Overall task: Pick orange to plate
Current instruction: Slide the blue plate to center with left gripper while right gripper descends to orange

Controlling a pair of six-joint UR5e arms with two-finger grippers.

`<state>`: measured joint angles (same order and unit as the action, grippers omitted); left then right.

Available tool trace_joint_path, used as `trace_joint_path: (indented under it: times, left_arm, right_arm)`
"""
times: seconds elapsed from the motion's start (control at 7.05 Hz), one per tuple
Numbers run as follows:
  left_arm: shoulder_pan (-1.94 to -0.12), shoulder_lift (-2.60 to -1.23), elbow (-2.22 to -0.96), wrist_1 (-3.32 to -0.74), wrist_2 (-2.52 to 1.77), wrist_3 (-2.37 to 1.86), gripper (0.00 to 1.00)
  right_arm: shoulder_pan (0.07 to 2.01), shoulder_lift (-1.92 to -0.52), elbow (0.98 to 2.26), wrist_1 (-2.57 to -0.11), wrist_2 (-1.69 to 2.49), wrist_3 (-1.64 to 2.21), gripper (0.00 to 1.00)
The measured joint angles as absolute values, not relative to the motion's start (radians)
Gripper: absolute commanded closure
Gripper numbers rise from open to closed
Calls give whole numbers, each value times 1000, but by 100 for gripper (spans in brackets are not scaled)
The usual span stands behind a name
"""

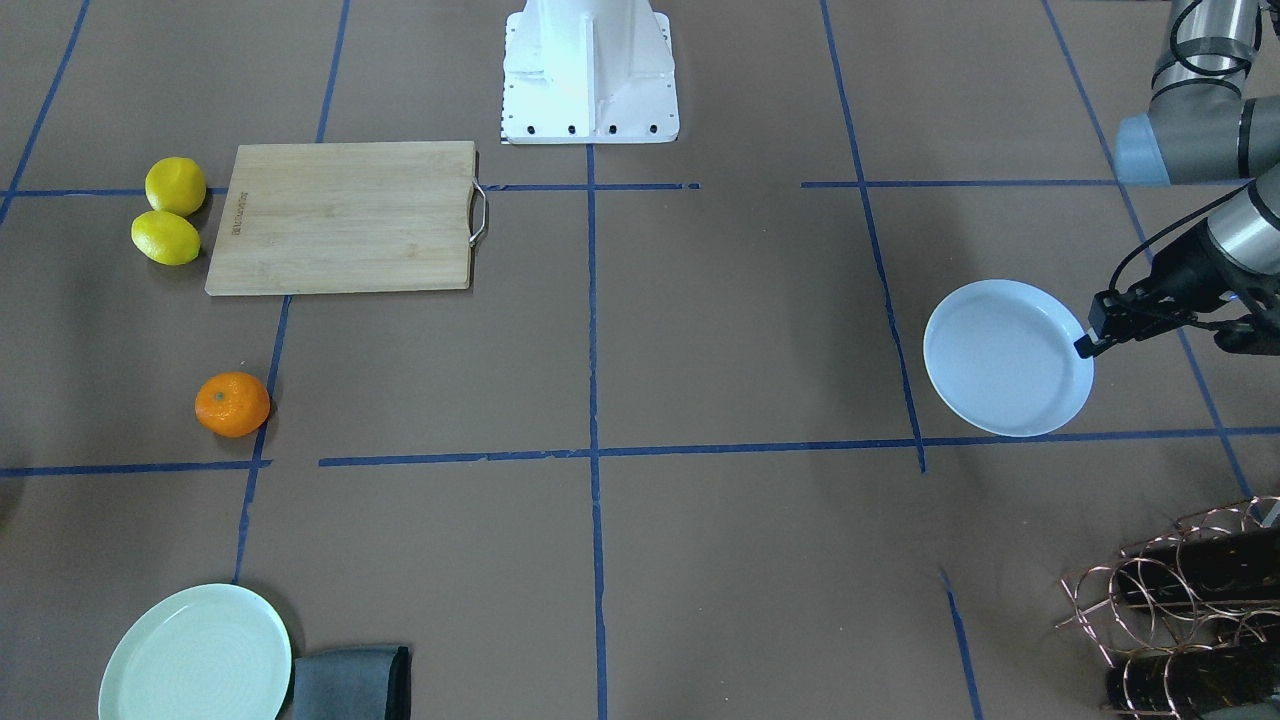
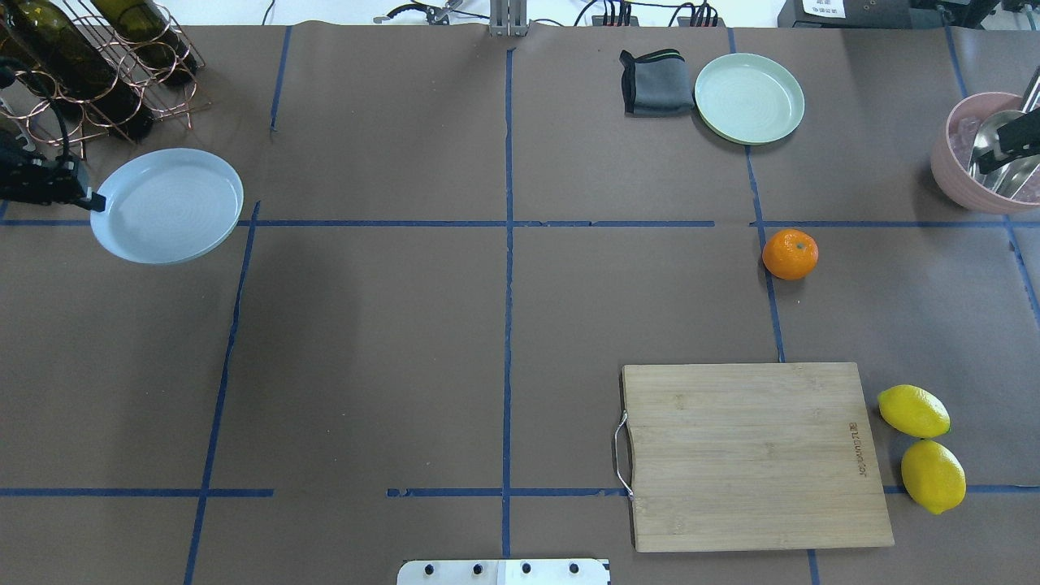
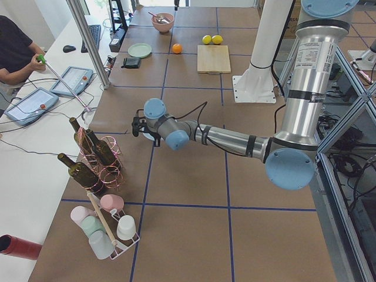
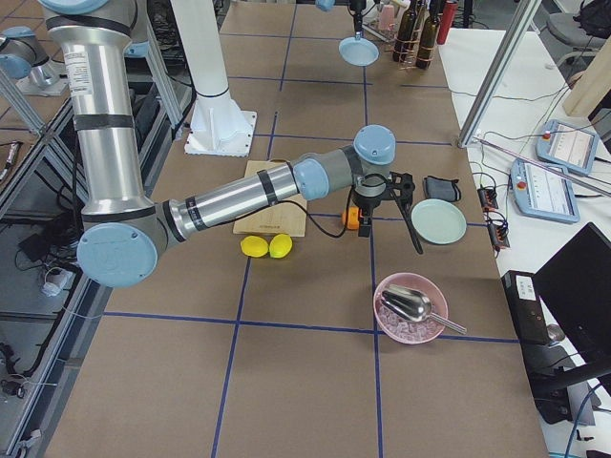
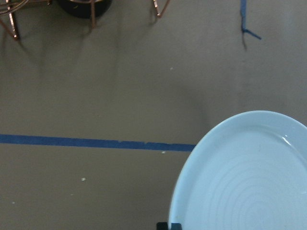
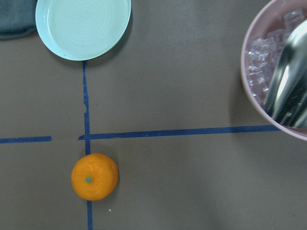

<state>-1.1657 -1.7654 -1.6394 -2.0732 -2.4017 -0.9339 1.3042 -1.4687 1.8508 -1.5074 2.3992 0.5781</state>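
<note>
The robot's left gripper needs to release the bluish-white plate on the middle blue tape line [image 1: 593,378] next to the tape crossing.
The orange [image 2: 790,253] lies on the brown table on a blue tape line, alone; it also shows in the front view [image 1: 232,404] and the right wrist view [image 6: 94,176]. The bluish-white ridged plate [image 2: 166,205] is at the far left of the table, and my left gripper [image 2: 96,203] is shut on its rim [image 1: 1088,343]. The plate [image 5: 249,177] seems slightly raised off the table. My right gripper [image 4: 382,191] hovers to the right of the orange [image 4: 349,218], near the pink bowl. Its fingers show in no close view, so I cannot tell its state.
A mint-green plate [image 2: 749,97] and a folded grey cloth [image 2: 654,81] lie beyond the orange. A pink bowl [image 2: 971,183] with ice and a metal scoop stands to its right. A wooden cutting board [image 2: 751,455] and two lemons [image 2: 913,411] lie nearer. A bottle rack [image 2: 97,65] stands behind the held plate.
</note>
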Motion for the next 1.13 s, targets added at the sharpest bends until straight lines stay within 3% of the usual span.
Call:
trace_joint_path:
  times: [0.28, 0.71, 1.13]
  left_arm:
    - [-1105, -1867, -1695, -2019, -2336, -1137, 100]
    - [-872, -1988, -1715, -2011, -2130, -1430, 100]
    - [-627, -2129, -1636, -2018, -1935, -1662, 100]
  right_arm:
    - [1159, -1470, 1850, -1356, 2287, 773, 0]
    - [984, -1454, 1838, -1300, 2133, 847, 0]
    - [922, -1393, 1781, -1300, 2083, 851, 0]
